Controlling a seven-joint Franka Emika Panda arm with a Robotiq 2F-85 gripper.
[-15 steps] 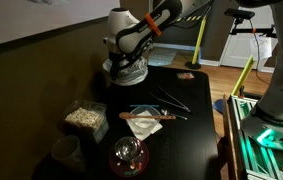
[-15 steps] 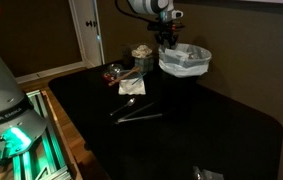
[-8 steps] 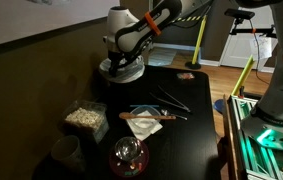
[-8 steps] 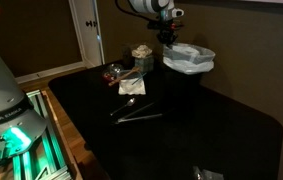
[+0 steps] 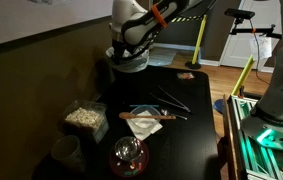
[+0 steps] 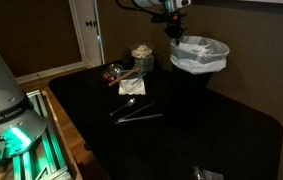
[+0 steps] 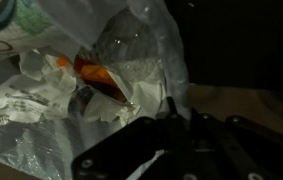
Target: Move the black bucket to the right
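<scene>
My gripper needs to release the black bucket on the far end of the dark table [image 5: 158, 66], beyond the metal tongs.
The black bucket [image 6: 200, 72] hangs above the dark table, its crinkled whitish liner [image 6: 201, 49] bunched over the rim. In both exterior views my gripper [image 6: 177, 32] is at the bucket's left rim and is shut on rim and liner. From the opposite side the bucket [image 5: 131, 64] shows under the arm at the table's far end, with the gripper [image 5: 131, 50] just above it. In the wrist view the dark fingers [image 7: 171, 112] pinch the plastic liner [image 7: 131, 55]. Crumpled paper and something orange [image 7: 96, 78] lie inside the bucket.
A clear square tub of pale bits [image 5: 84, 117], a small pale cup [image 5: 66, 152], a metal bowl on a red plate [image 5: 129, 157] and a cloth with utensils [image 5: 143, 122] stand on the table. Metal tongs [image 6: 136, 113] lie mid-table. The table edge [image 6: 71, 125] borders a lit green rack.
The jaws have closed on the bucket's rim. The bucket has risen off the table and shifted rightward in the view with the door.
</scene>
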